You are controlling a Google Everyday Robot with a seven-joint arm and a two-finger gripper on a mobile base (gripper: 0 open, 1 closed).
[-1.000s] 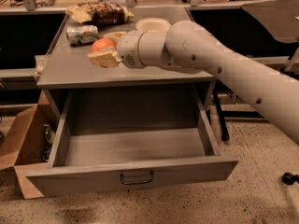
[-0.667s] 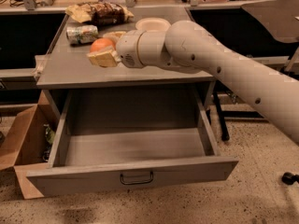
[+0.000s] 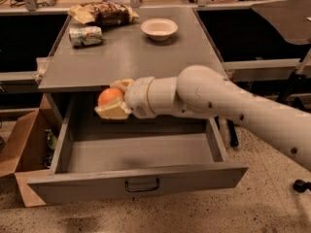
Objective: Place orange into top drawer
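The robot's gripper will release the orange on the middle of the drawer's bare bottom [image 3: 139, 141], straight behind the wire handle.
The orange [image 3: 110, 95] is round and bright, held between the pale fingers of my gripper [image 3: 114, 100]. The gripper is shut on it, just in front of the tabletop's front edge, above the back left part of the open top drawer [image 3: 141, 154]. The drawer is wide, shallow and grey, pulled fully out, with a small dark wire handle [image 3: 142, 185] centred on its front panel. Its inside is bare. My white arm reaches in from the right.
On the grey tabletop [image 3: 131, 52] stand a white bowl [image 3: 159, 29], a silver-green can [image 3: 86, 36] lying on its side, and a snack bag [image 3: 103, 12]. A brown cardboard box [image 3: 22, 144] sits on the floor left of the drawer.
My gripper has carried the orange off the tabletop, forward and down, to above the open drawer. The bowl and the can on the tabletop have stayed in place.
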